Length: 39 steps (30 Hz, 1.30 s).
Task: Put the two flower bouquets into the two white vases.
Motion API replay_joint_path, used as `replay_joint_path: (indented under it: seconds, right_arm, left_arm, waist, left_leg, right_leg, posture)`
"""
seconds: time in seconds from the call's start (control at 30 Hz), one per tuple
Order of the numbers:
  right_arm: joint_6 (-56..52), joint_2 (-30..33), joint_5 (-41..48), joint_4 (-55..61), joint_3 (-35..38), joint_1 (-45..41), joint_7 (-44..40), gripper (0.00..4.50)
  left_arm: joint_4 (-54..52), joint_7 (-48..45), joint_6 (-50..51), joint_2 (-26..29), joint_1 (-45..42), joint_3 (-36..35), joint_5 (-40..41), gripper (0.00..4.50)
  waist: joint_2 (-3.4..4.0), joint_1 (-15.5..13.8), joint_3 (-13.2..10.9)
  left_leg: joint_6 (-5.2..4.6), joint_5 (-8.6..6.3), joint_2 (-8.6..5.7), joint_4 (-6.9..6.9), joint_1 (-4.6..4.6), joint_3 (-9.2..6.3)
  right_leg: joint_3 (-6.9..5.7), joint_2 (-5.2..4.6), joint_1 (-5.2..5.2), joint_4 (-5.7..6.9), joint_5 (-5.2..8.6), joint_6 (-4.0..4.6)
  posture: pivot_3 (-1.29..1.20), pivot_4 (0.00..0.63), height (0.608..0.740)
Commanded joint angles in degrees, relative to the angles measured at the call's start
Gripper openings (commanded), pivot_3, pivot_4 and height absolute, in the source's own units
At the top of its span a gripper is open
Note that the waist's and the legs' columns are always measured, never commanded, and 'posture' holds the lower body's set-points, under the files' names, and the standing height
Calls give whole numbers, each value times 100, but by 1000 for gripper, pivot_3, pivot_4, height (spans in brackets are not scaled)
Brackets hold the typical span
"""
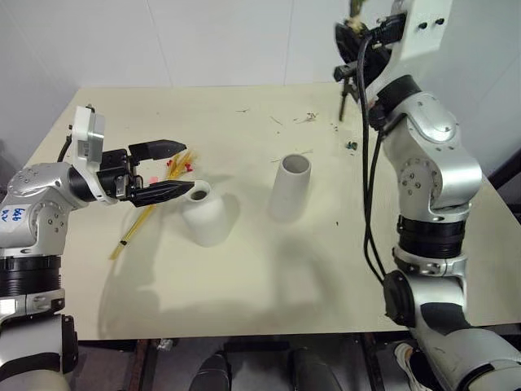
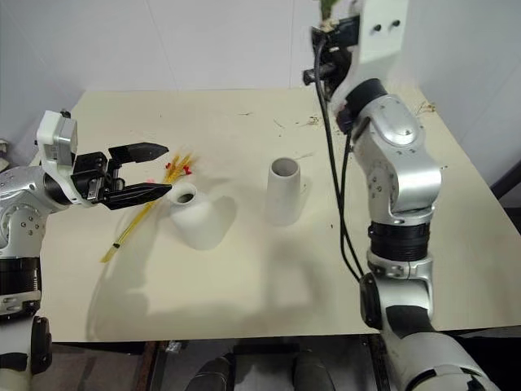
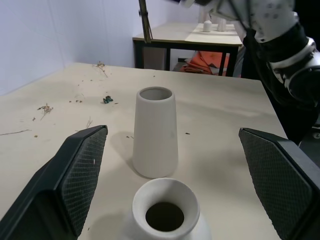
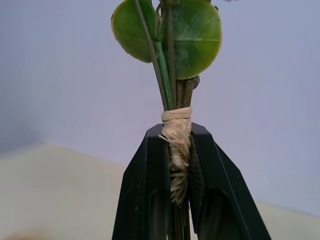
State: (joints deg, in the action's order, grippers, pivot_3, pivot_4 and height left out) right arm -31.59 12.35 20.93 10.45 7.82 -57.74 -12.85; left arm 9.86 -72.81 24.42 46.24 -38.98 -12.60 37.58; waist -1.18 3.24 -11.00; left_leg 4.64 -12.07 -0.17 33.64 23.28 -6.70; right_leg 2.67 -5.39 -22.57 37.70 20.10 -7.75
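Observation:
Next, I let go of the leafy bouquet with my right gripper in the opening of the taller tapered white vase [image 1: 295, 164].
The shorter bell-shaped white vase [image 1: 203, 215] stands left of centre, and the taller tapered white vase [image 1: 291, 187] stands to its right. My left gripper [image 1: 186, 168] is open and held level just left of the short vase's mouth [image 3: 165, 215], with its fingers [image 3: 80, 175] on either side and nothing between them. The slim yellow straw bouquet [image 1: 145, 218] with red blossoms lies flat on the table under that gripper. My right gripper [image 4: 176, 132], raised high above the table's far right, is shut on the raffia-bound stems of the leafy bouquet [image 4: 167, 35]. Its stem ends [image 1: 345, 94] hang below.
Dried plant scraps [image 1: 305, 118] and a small dark green bit [image 1: 350, 145] lie on the far part of the cream table [image 1: 260, 285]. A black cable [image 1: 370, 212] hangs along my right arm. White walls stand close behind the table.

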Motion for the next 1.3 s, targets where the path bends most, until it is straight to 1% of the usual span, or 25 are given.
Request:
replay_joint_path:
  seconds: [0.03, 0.17, 0.3, 0.37, 0.47, 0.63, 0.83, 1.07, 1.23, 1.3]
  right_arm:
    - [-137, -208, 465, 675, 2, 280, -33, 123]
    - [-269, -369, 712, 909, -74, 746, -16, 123]
    - [281, -363, 417, 357, -252, 1114, -286, 123]
    - [573, -320, 278, 29, -298, 1095, -421, 123]
    - [1012, -331, 164, -564, -219, 796, -532, 123]
    - [1415, -381, 122, -1118, -203, 553, -674, 123]
    - [1356, -427, 208, -1099, -242, 579, -712, 123]
    - [1239, -456, 232, -956, -324, 841, -743, 123]
    - [1420, -513, 97, -1144, -392, 965, -749, 123]
    - [1498, -523, 40, -1194, -394, 1000, -730, 834]
  left_arm:
    - [-44, -33, -95, 45, -153, -62, -40, 4500]
    - [-21, -49, -116, 37, -186, -42, -50, 4500]
    - [67, -79, -158, 1, -271, -12, -94, 4500]
    - [94, -90, -174, -18, -310, -2, -113, 4500]
    - [142, -106, -197, -32, -367, 15, -133, 4500]
    - [121, -99, -206, -30, -360, 3, -126, 4500]
    - [29, -45, -166, 11, -254, -58, -101, 4500]
    - [-3, -23, -137, 35, -208, -90, -88, 4500]
    - [-8, 1, -126, 16, -225, -74, -89, 4500]
    - [-5, 3, -129, 11, -224, -70, -90, 4500]
  waist:
    - [0, -21, 0]
    - [0, -21, 0]
    - [0, -1, 0]
    - [0, 18, 0]
    - [0, 24, 0]
    - [0, 14, 0]
    - [0, 17, 0]
    - [0, 10, 0]
    - [0, 20, 0]
    - [0, 17, 0]
  left_leg:
    - [0, 0, -1, 4, 0, -1]
    - [1, 0, -4, 15, -1, -3]
    - [0, 1, -2, 15, -5, -4]
    - [0, 1, -2, 15, -8, -1]
    - [0, 1, 0, 12, -9, -1]
    - [1, 1, 0, 7, -8, -1]
    - [1, 1, 1, 2, -7, -1]
    - [1, 1, 0, 4, -7, -1]
    - [1, 1, 1, 3, -7, -1]
    - [1, 1, 1, 3, -7, -1]
  right_leg:
    - [0, -1, 1, 2, 0, 0]
    - [1, 0, 6, 6, -2, 0]
    - [2, 4, 5, 13, -3, 0]
    - [6, 5, 5, 13, -3, 0]
    - [7, 8, 3, 13, -3, 0]
    - [6, 7, 2, 9, -3, 0]
    - [6, 7, 1, 5, -3, 0]
    - [6, 7, 1, 6, -3, 0]
    - [7, 7, 0, 7, -3, 0]
    - [7, 7, 0, 7, -3, 0]
  posture:
    - [0, 150, 740]
    - [0, 150, 740]
    - [0, 150, 740]
    - [0, 150, 740]
    - [0, 150, 740]
    - [0, 150, 740]
    - [0, 150, 740]
    - [0, 150, 740]
    - [0, 150, 740]
    - [0, 150, 740]
